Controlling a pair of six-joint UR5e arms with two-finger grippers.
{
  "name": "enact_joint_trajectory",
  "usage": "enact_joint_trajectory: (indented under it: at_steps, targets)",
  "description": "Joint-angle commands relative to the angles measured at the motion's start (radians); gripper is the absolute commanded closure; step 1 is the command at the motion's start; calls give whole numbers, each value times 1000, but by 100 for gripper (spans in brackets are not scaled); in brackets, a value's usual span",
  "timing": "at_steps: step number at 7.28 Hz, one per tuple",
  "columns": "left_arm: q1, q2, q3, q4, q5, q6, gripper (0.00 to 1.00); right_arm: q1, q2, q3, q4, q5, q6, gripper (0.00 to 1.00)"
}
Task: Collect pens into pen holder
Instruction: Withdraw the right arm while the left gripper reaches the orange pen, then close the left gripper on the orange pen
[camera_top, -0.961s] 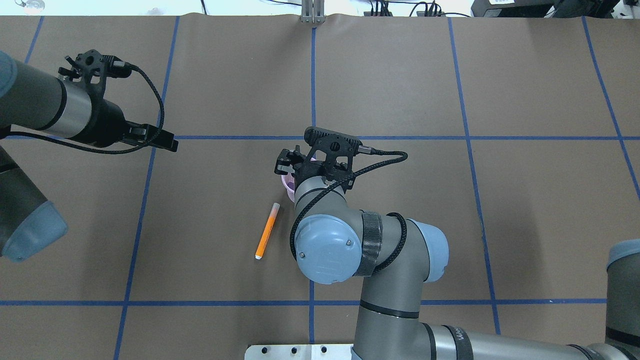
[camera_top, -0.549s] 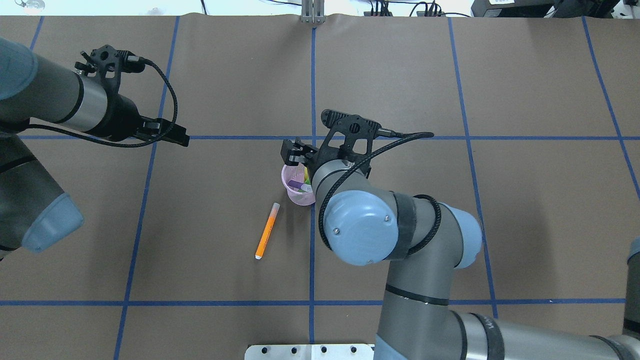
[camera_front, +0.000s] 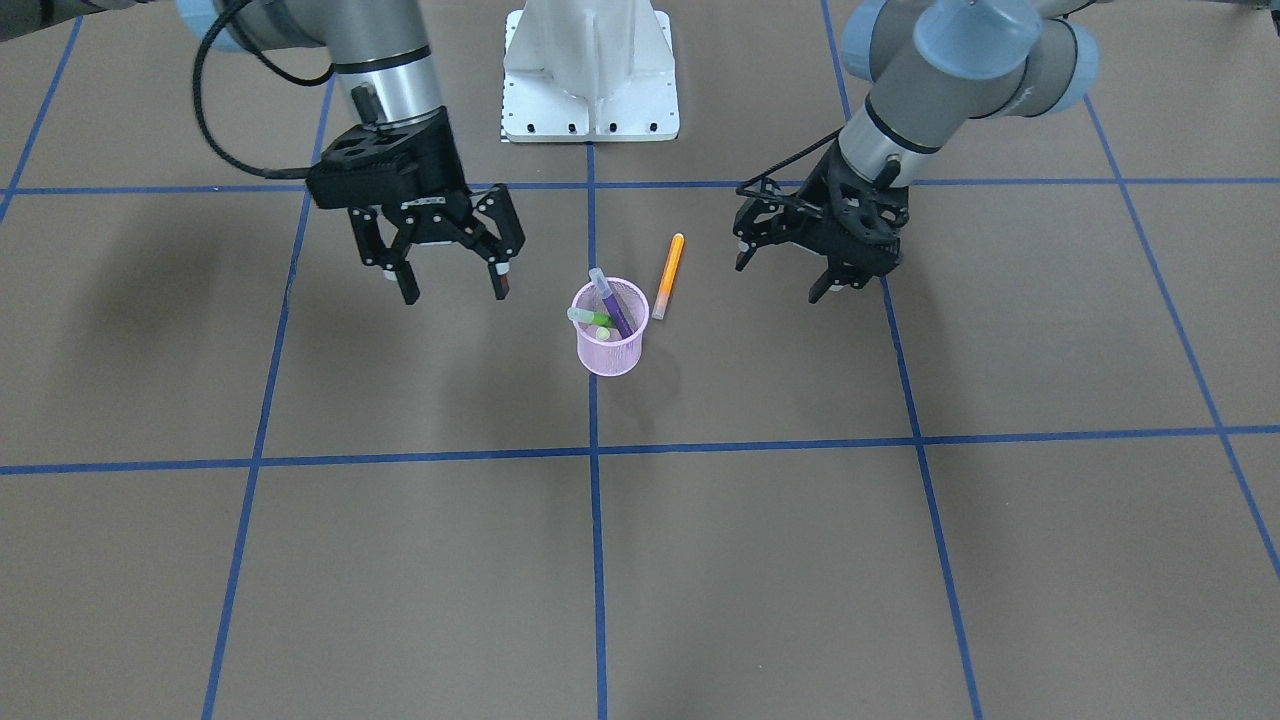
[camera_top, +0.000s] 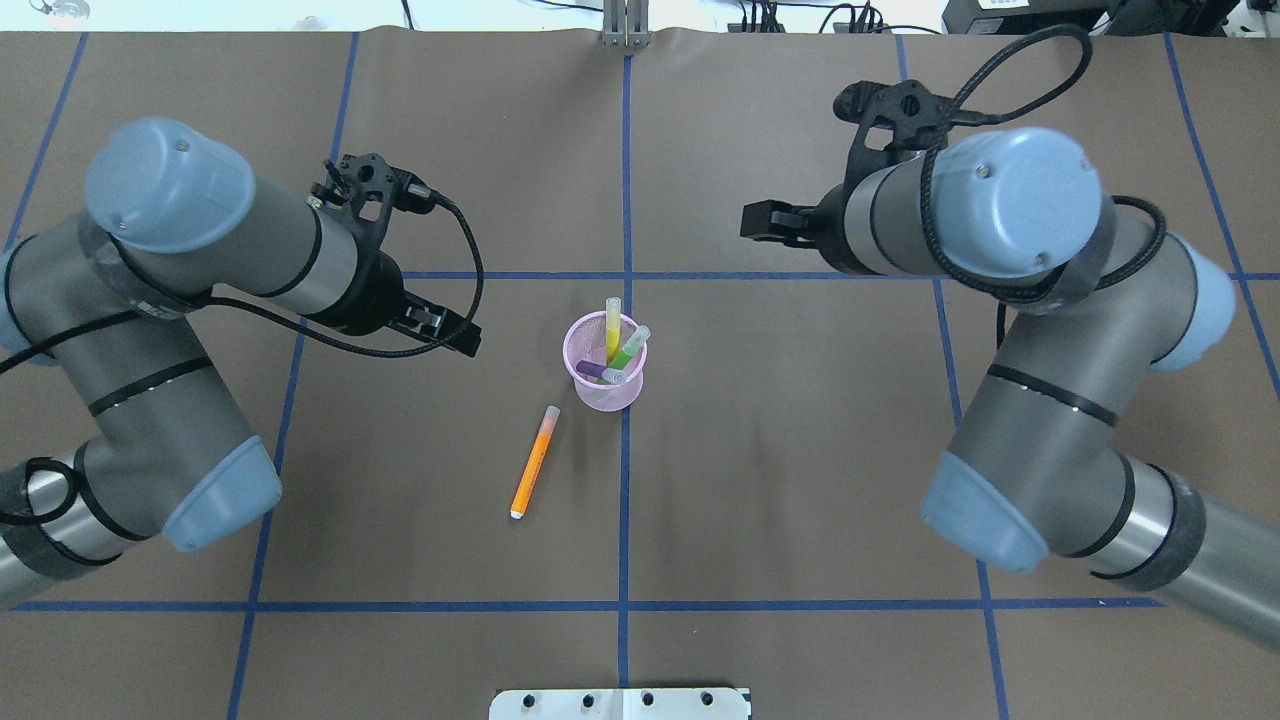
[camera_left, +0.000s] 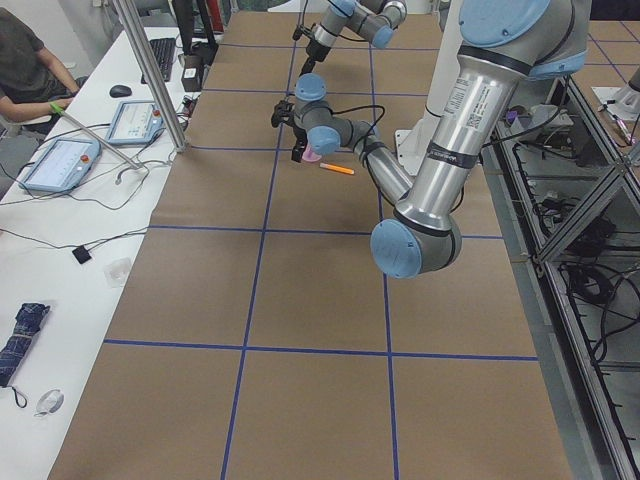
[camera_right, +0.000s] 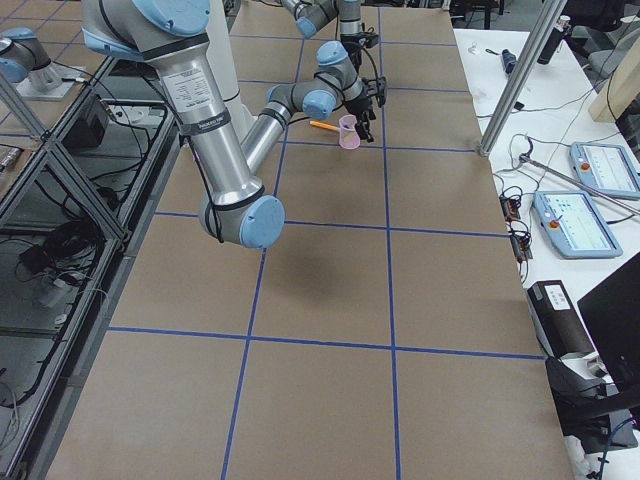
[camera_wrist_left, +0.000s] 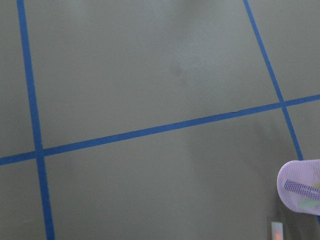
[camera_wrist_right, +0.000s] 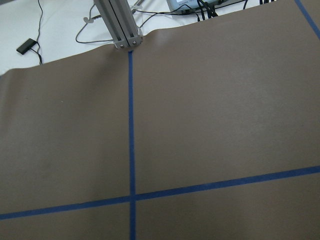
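Note:
The orange pen is beside the pink mesh pen holder. Next, my left gripper should close on the body of the orange pen (camera_front: 667, 282), just behind its clear cap.
The pink mesh pen holder (camera_top: 604, 385) stands upright at the table's middle, with a yellow pen (camera_top: 612, 328), a green pen (camera_top: 630, 348) and a purple pen (camera_top: 597, 371) in it. It also shows in the front view (camera_front: 610, 350) and at the left wrist view's edge (camera_wrist_left: 299, 190). An orange pen (camera_top: 533, 462) lies flat on the table just beside it (camera_front: 668, 272). My left gripper (camera_front: 780, 278) is open and empty, left of the holder (camera_top: 455, 338). My right gripper (camera_front: 455, 290) is open and empty, to the holder's right and farther back (camera_top: 760, 222).
Brown paper with blue tape lines covers the table (camera_top: 800, 450). The white robot base (camera_front: 590, 70) stands at the near edge. A metal post (camera_wrist_right: 120, 25) stands at the far edge. Tablets and cables lie beside the table (camera_left: 60, 160).
My right gripper has drawn away from over the holder to the right and back, uncovering the pens in it. My left gripper has moved right, toward the holder. The orange pen has not moved.

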Motion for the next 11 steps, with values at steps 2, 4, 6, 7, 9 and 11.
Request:
enact_joint_trajectory:
  at_steps: [2, 4, 6, 7, 9, 11]
  targets:
    - [159, -129, 79, 216, 137, 116, 10, 216, -61, -88, -9, 340, -203, 0]
    - [164, -218, 222, 212, 131, 116, 18, 255, -79, -123, -7, 397, -263, 0]
    - [173, -215, 237, 206, 130, 112, 22, 255, -79, -123, -7, 397, -263, 0]
    - [191, -215, 247, 206, 128, 106, 22, 255, -78, -123, -7, 397, -262, 0]
    - [205, -217, 254, 207, 127, 103, 24, 255, -79, -123, -7, 398, -262, 0]
    - [205, -217, 261, 207, 127, 104, 32, 255, -81, -123, -4, 397, -260, 0]
